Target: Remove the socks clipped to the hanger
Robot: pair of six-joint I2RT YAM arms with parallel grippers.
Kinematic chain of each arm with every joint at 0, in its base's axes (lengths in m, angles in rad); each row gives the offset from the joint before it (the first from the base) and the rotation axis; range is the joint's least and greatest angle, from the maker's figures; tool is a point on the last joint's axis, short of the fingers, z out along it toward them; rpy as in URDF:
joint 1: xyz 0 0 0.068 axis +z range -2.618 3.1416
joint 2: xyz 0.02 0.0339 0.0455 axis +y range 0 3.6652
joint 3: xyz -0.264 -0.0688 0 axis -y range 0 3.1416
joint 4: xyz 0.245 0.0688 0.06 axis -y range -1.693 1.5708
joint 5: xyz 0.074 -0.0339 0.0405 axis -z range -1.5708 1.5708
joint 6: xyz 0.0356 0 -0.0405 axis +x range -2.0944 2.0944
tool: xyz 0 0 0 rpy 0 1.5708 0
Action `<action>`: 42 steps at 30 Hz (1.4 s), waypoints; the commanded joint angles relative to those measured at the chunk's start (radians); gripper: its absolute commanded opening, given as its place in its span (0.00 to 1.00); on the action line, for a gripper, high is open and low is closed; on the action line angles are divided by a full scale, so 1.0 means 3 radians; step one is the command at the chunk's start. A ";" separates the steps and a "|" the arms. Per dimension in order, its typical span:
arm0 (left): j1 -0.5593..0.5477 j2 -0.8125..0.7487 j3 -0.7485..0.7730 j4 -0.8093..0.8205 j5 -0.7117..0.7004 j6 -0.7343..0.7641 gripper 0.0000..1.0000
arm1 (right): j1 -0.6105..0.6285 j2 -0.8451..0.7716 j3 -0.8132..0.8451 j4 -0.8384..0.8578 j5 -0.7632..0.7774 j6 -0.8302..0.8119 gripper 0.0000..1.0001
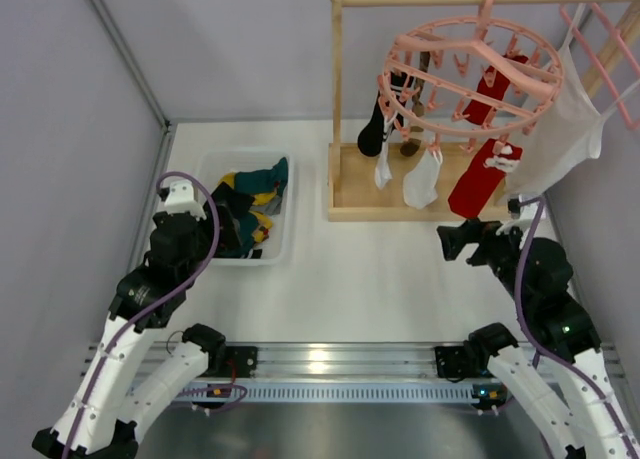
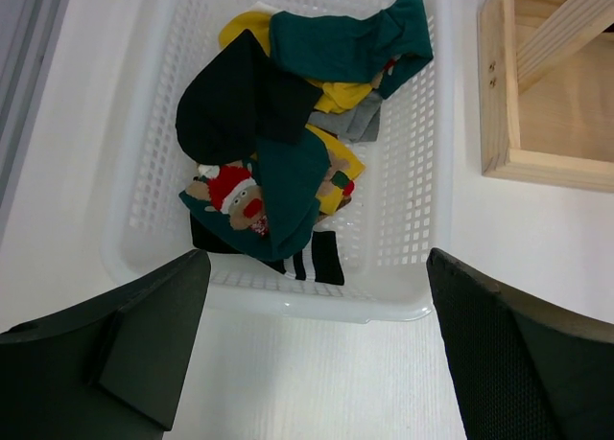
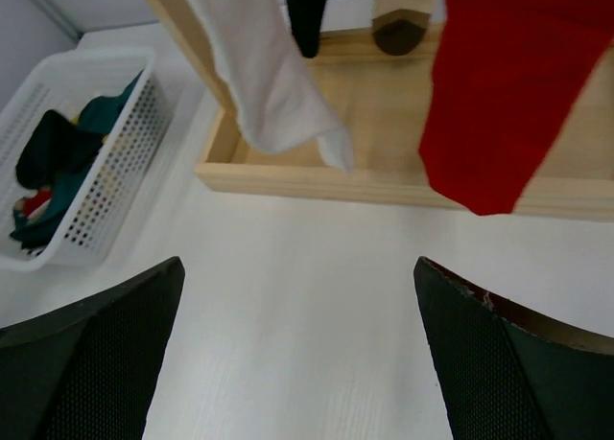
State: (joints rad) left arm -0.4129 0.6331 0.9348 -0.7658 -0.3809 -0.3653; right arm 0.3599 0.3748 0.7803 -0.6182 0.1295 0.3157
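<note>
My right gripper is to go next to the lower end of the white sock point(image 1: 419, 196) point(image 3: 302, 138) hanging beside the red sock and close there.
The round pink hanger point(image 1: 470, 74) hangs by its hook from the wooden bar. Socks are clipped to it: a long red sock point(image 1: 478, 177), a white sock point(image 1: 423, 179), a black sock point(image 1: 372, 134), a second red sock point(image 1: 487, 94) and a brown striped one point(image 1: 410, 144). My right gripper point(image 1: 455, 241) is open and empty, well above the table just in front of the red sock. In the right wrist view its fingers point(image 3: 299, 267) frame bare table, with the red sock point(image 3: 508, 85) and the white sock point(image 3: 273, 76) beyond. My left gripper point(image 2: 317, 263) is open and empty at the basket's near rim.
A white mesh basket point(image 1: 213, 169) at the left holds several loose socks, green, black and yellow point(image 2: 288, 162). The wooden stand's base tray point(image 3: 384, 186) lies under the hanger. A large white cloth point(image 1: 565, 129) hangs on a straight pink rack at the right. Grey walls close both sides.
</note>
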 commanded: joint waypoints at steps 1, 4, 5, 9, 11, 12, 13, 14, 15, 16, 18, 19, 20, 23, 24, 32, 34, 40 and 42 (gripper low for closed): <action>0.0011 -0.0055 -0.0058 0.0175 0.0114 -0.0010 0.98 | 0.0012 0.0151 -0.0162 0.0899 -0.0961 -0.0009 0.99; 0.0011 -0.0065 -0.0069 0.0200 0.0170 0.0001 0.98 | 0.0007 0.0417 -0.0233 0.1205 -0.1304 -0.0116 0.99; 0.0011 -0.0065 -0.0079 0.0206 0.0191 0.0011 0.98 | 0.0007 0.0529 -0.0259 0.1328 -0.1377 -0.0132 0.99; 0.0011 -0.0070 -0.0089 0.0231 0.0278 0.0026 0.98 | 0.0012 0.0750 -0.0433 0.1891 -0.1306 -0.0213 0.99; 0.0011 -0.0075 -0.0099 0.0241 0.0313 0.0036 0.98 | 0.0017 0.0892 -0.0515 0.2161 -0.1102 -0.0280 0.97; 0.0011 -0.0085 -0.0099 0.0247 0.0349 0.0041 0.98 | 0.0022 0.0944 -0.0535 0.2244 -0.1026 -0.0331 0.96; 0.0011 -0.0090 -0.0104 0.0252 0.0364 0.0047 0.98 | 0.0038 0.0990 -0.0591 0.2310 -0.0858 -0.0448 0.96; 0.0011 -0.0085 -0.0109 0.0267 0.0385 0.0047 0.98 | 0.0048 0.1086 -0.0622 0.2458 -0.0780 -0.0484 0.95; 0.0011 -0.0095 -0.0109 0.0267 0.0405 0.0047 0.98 | 0.0053 0.1133 -0.0658 0.2551 -0.0724 -0.0586 0.95; 0.0011 -0.0101 -0.0109 0.0272 0.0421 0.0052 0.98 | 0.0053 0.1169 -0.0759 0.2648 -0.0637 -0.0638 0.95; 0.0011 -0.0096 -0.0120 0.0287 0.0456 0.0062 0.98 | 0.0053 0.1256 -0.0857 0.2949 -0.0570 -0.0755 0.94; 0.0011 -0.0096 -0.0120 0.0293 0.0472 0.0067 0.98 | 0.0053 0.1281 -0.0949 0.3062 -0.0544 -0.0786 0.94; 0.0011 -0.0096 -0.0125 0.0298 0.0482 0.0067 0.98 | 0.0053 0.1302 -0.1005 0.3169 -0.0544 -0.0817 0.94; 0.0011 -0.0070 -0.0120 0.0303 0.0523 0.0077 0.98 | 0.0048 0.1465 -0.1205 0.3665 -0.0539 -0.0909 0.95; 0.0011 -0.0055 -0.0125 0.0308 0.0533 0.0077 0.98 | 0.0048 0.1547 -0.1190 0.3788 -0.0549 -0.0955 0.94; 0.0011 -0.0095 -0.0058 0.0308 0.0671 0.0072 0.98 | 0.0027 0.2211 -0.1277 0.4826 -0.0708 -0.1124 0.74; 0.0011 -0.0091 -0.0023 0.0313 0.0727 0.0042 0.98 | 0.0022 0.2294 -0.1287 0.4969 -0.0718 -0.1139 0.61; 0.0006 0.0124 0.0293 0.0344 0.1003 -0.0111 0.98 | 0.0033 0.2391 -0.1414 0.5460 -0.0912 -0.0787 0.08; 0.0006 0.0267 0.0452 0.0369 0.1085 -0.0183 0.98 | 0.0058 0.2351 -0.1506 0.5583 -0.0918 -0.0654 0.00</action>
State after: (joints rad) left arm -0.4129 0.6750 0.9798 -0.7246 -0.1173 -0.3782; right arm 0.3706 1.0946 0.3588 0.8650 -0.1001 0.0460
